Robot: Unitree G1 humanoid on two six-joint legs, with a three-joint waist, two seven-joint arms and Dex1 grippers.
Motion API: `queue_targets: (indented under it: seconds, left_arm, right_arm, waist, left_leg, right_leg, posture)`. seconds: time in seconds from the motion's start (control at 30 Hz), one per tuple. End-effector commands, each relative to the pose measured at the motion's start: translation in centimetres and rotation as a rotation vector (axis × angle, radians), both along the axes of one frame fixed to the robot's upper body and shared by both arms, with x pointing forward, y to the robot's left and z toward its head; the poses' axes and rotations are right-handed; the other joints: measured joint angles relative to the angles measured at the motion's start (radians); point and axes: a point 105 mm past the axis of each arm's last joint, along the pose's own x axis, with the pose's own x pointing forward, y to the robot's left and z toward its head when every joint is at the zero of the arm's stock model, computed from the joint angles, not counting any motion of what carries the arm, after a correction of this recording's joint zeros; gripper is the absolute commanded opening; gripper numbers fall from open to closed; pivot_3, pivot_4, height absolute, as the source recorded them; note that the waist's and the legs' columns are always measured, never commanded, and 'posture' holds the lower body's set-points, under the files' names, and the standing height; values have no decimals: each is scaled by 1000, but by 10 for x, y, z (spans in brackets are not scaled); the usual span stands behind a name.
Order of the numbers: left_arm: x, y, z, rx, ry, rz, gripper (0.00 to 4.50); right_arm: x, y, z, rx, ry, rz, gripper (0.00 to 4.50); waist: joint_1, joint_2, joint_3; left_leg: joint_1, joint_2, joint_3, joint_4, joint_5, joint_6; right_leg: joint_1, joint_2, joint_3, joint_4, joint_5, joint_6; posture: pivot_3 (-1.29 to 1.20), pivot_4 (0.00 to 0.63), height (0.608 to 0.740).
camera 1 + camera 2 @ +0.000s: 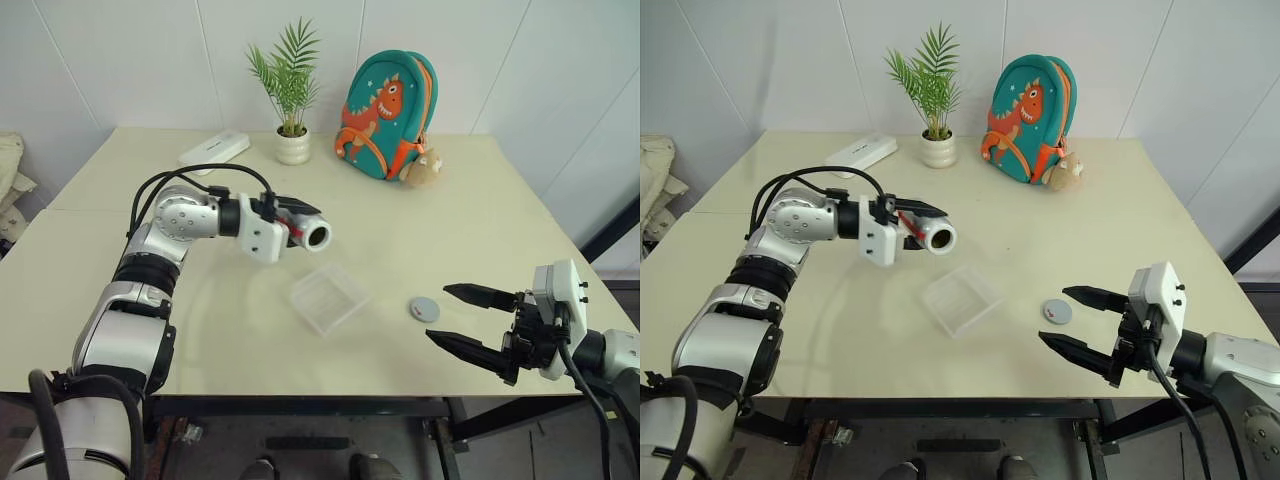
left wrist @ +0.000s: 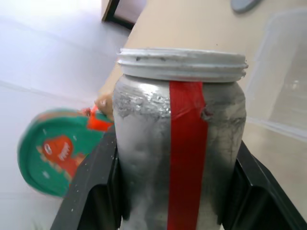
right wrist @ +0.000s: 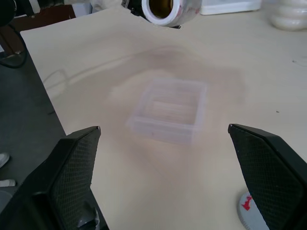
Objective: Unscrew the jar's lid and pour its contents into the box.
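Note:
My left gripper will set the jar, now on its side above the table, down on the table (image 1: 274, 275) next to the box, on the side of the box away from the lid.
My left gripper (image 1: 292, 222) is shut on the jar (image 1: 316, 234), which lies on its side above the table with its open mouth toward the right. The left wrist view shows the red mark on the jar (image 2: 182, 143) between the black fingers (image 2: 91, 187). The box (image 1: 329, 298) sits on the table just below and to the right of the jar's mouth. The lid (image 1: 424, 309) lies flat on the table to the right of the box. My right gripper (image 1: 437, 313) hovers open beside the lid, holding nothing. The contents are hidden.
Along the back of the table stand a white plant pot (image 1: 293, 146), a teal dinosaur backpack (image 1: 388, 102) with a small plush toy (image 1: 424, 167), and a white oblong case (image 1: 214, 149). The table's front edge runs just below my right gripper.

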Motion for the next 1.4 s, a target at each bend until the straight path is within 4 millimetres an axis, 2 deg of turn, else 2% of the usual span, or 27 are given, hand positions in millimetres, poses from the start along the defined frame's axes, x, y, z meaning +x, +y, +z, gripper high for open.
queue_targets:
  seconds: [0.03,0.17,0.23,0.37,0.57,0.8,0.87,0.93,1.1,1.17,1.27,1.4]
  left_arm:
    - [-8,-17,10,97,-199,-86,2007]
    - [-6,-33,5,255,-444,-142,2007]
    - [0,-39,1,324,-630,-170,2007]
    - [14,-41,-15,460,-906,-263,2007]
    - [0,-56,-14,381,-1000,-392,2007]
    - [-4,-53,-17,392,-997,-413,2007]
    - [-2,-51,-14,365,-953,-372,2007]
    - [6,-46,-5,259,-810,-240,2007]
    - [20,-27,-3,89,-524,-17,2007]
    - [22,-24,4,-55,-394,60,2007]
    - [27,-13,10,-321,-84,193,2007]
    - [39,11,22,-694,289,316,2007]
  right_arm:
    - [1,4,5,-4,-36,6,4477]
    - [6,6,6,-4,-35,8,4477]
    - [9,6,6,-8,-35,12,4477]
    - [14,8,7,-11,-37,19,4477]
    - [18,11,5,-17,-38,22,4477]
    - [22,13,3,-26,-41,24,4477]
    - [23,13,3,-26,-44,22,4477]
    - [24,13,3,-25,-47,22,4477]
    - [20,15,2,-21,-41,40,4477]
    - [20,14,3,-23,-40,41,4477]
    - [19,12,2,-38,-28,55,4477]
    - [18,10,5,-44,-19,76,4477]
  waist:
    - [-2,0,0]
    - [-2,-1,0]
    - [-2,-1,1]
    - [-2,-1,0]
    - [0,-1,1]
    - [1,-1,1]
    - [2,-1,1]
    - [2,-1,1]
    - [-2,-1,0]
    - [0,0,0]
    - [1,0,0]
    - [-2,0,0]
  left_leg:
    - [0,0,0,0,0,0]
    - [0,0,1,0,-1,1]
    - [0,0,2,0,-1,0]
    - [0,0,3,0,-3,0]
    - [-2,0,3,0,-6,1]
    - [-1,-1,3,1,-10,0]
    - [-1,-1,3,2,-10,0]
    - [-1,-1,3,3,-10,0]
    - [1,-1,5,5,-10,1]
    - [2,-1,6,5,-10,1]
    - [2,-1,6,7,-10,1]
    - [2,-1,6,11,-11,2]
  right_leg:
    - [0,0,0,0,0,1]
    - [0,0,2,0,1,3]
    - [0,0,2,-1,3,7]
    - [0,0,3,-1,2,10]
    - [-4,0,3,1,2,13]
    - [-5,0,3,10,-2,14]
    - [-5,0,4,10,-2,14]
    - [-4,0,4,11,-2,14]
    - [-4,0,5,12,-2,14]
    - [-3,0,5,13,-2,13]
    - [-3,0,6,16,-2,13]
    - [-3,0,6,21,-3,12]
  posture:
    - [0,150,740]
    - [0,150,740]
    - [0,150,740]
    - [0,150,740]
    - [0,150,740]
    - [0,150,740]
    - [0,150,740]
    - [0,150,740]
    - [0,150,740]
    - [0,150,740]
    - [0,150,740]
    - [0,150,740]
